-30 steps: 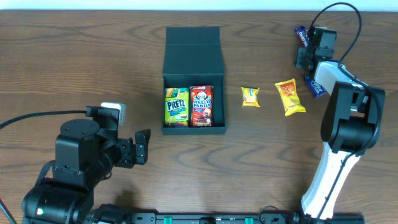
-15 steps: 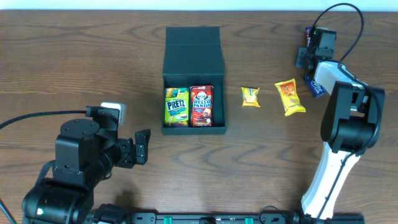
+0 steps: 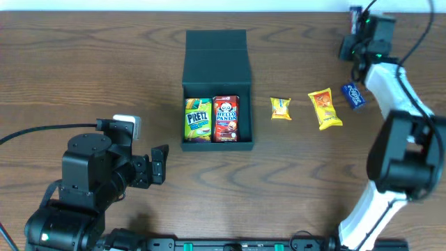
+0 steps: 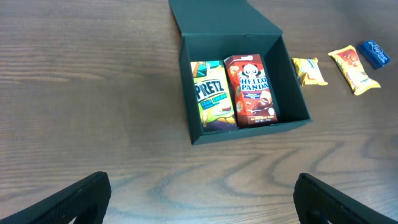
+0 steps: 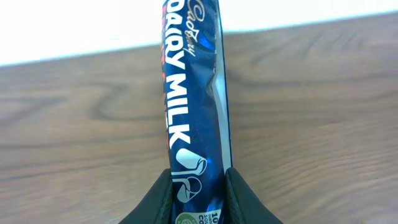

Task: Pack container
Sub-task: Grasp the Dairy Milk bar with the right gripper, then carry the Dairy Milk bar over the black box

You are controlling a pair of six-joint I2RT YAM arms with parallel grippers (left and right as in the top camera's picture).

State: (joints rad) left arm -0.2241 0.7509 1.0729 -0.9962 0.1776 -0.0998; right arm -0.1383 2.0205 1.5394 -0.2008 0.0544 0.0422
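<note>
Next, my right gripper drops the blue Dairy Milk bar between the red Hello Panda box and the container's side (image 3: 243,123).
The black container (image 3: 245,104) stands open at the table's upper middle, its flap lid (image 3: 216,52) laid back. It holds a green Pretz box (image 3: 198,119) and a red Hello Panda box (image 3: 226,118). It also shows in the left wrist view (image 4: 291,74). My right gripper (image 3: 356,17) is at the far right back edge, shut on a blue Dairy Milk bar (image 5: 189,106) and holding it off the table. My left gripper (image 4: 199,196) is open and empty, near the front left, short of the container.
On the table right of the container lie a small yellow packet (image 3: 281,108), a larger yellow packet (image 3: 324,108) and a small blue packet (image 3: 352,95). The right arm's base (image 3: 397,160) stands at the right. The table's back edge is just behind the right gripper.
My right gripper has lifted the Dairy Milk bar and moved up and to the right, toward the back edge. The small blue packet stays on the table. The left arm has not moved.
</note>
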